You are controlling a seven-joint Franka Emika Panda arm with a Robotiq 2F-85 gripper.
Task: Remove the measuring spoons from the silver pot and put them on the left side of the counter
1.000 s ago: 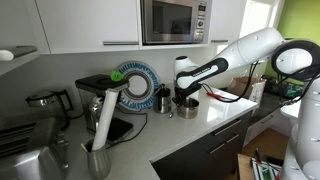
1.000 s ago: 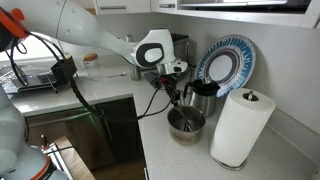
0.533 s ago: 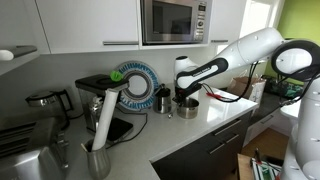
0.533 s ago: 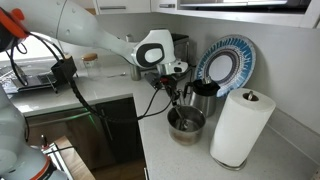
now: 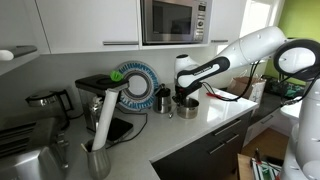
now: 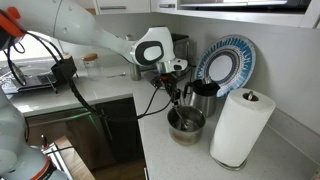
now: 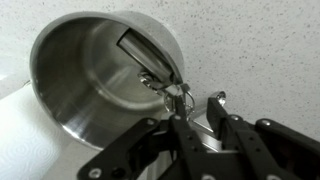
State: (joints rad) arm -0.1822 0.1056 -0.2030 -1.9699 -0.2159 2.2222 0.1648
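Note:
The silver pot's rim is between my gripper's fingers, so next I open, shift toward the inside of the pot and close on the measuring spoons point(image 7: 158, 84) before lifting.
The silver pot point(image 7: 62, 112) stands on the pale counter point(image 7: 270, 45), and in both exterior views point(image 5: 187, 109) point(image 6: 186, 124) it sits under the arm's tool end. Inside it lie the measuring spoons point(image 7: 141, 56), flat against the pot wall, with their joining ring point(image 7: 176, 91) up at the near rim. My gripper point(image 7: 197, 101) hangs just above that rim with its jaws a little apart. One fingertip point(image 7: 177, 103) is right at the ring; the other fingertip point(image 7: 215, 99) is over the counter outside the pot. I see nothing clamped between them.
A paper towel roll point(image 6: 240, 126) stands close beside the pot. A darker cup point(image 6: 205, 99) and an upright blue-patterned plate point(image 6: 226, 62) are behind it by the wall. A microwave point(image 5: 175, 20) hangs overhead, and a coffee maker point(image 5: 95, 95) sits further along the counter.

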